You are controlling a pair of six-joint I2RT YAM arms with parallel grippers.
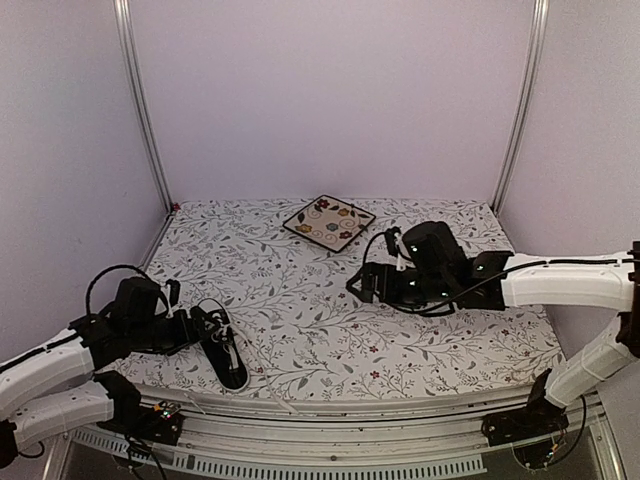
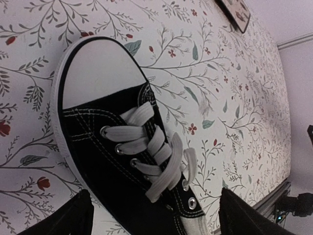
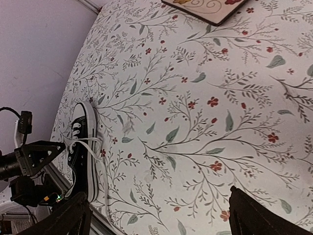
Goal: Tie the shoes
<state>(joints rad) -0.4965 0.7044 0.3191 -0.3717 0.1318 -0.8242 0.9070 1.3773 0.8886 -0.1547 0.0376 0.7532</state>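
The black sneaker has its crossed laces with the tongue at their top. Next, I move my right gripper to the black sneaker's tongue [image 1: 222, 335] [image 3: 78, 146] and close it there.
The black low-top sneaker [image 1: 226, 352] with a white toe cap lies near the table's front left edge. It fills the left wrist view [image 2: 105, 147], and its white laces [image 2: 161, 154] are crossed loosely and untied. My left gripper [image 1: 203, 326] is open just above the shoe's ankle end [image 2: 156, 223], with one finger [image 2: 68, 220] on each side of it, holding nothing. My right gripper [image 1: 362, 284] is open and empty [image 3: 164, 220] over bare cloth right of centre, far from the shoe [image 3: 82, 147]. Loose lace ends [image 3: 101, 171] trail toward the table edge.
A square floral plate [image 1: 328, 221] lies at the back centre and shows at the top of the right wrist view [image 3: 210, 7]. The floral tablecloth [image 1: 300, 300] covers the table. White walls and metal posts [image 1: 145, 110] enclose the back and sides. The front edge runs just beside the shoe.
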